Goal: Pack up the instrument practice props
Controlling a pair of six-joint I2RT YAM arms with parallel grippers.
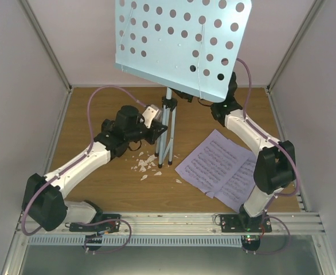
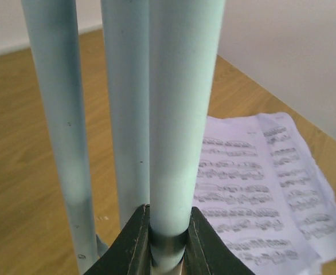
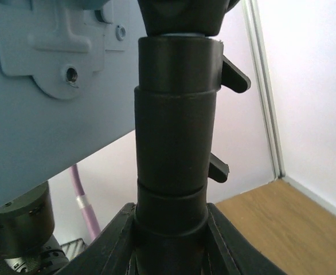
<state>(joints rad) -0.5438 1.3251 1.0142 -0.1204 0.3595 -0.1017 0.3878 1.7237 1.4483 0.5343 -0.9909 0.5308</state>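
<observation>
Just one leg tube is in my left gripper and the music stand's other legs are outside its fingers, so it should open wide and take the legs together (image 1: 164, 143).
The light blue music stand (image 1: 179, 40) stands mid-table, its hole-dotted desk tilted high and its legs (image 1: 168, 137) folded close together. My left gripper (image 1: 160, 133) is shut on one leg tube (image 2: 179, 114). The left gripper (image 2: 168, 243) has both pads pressed against that tube. My right gripper (image 3: 171, 229) is shut on the stand's black collar (image 3: 174, 143) just under the desk bracket (image 3: 47, 51). In the top view the desk hides the right gripper. Lilac sheet-music pages (image 1: 219, 166) lie flat to the right of the stand, and show as pages (image 2: 254, 189) in the left wrist view.
Small white crumbs (image 1: 145, 163) lie scattered on the wood left of the stand's feet. White walls close in the table on three sides. The right arm's elbow (image 1: 274, 166) hangs over the pages. Two black clamp levers (image 3: 234, 74) stick out from the collar.
</observation>
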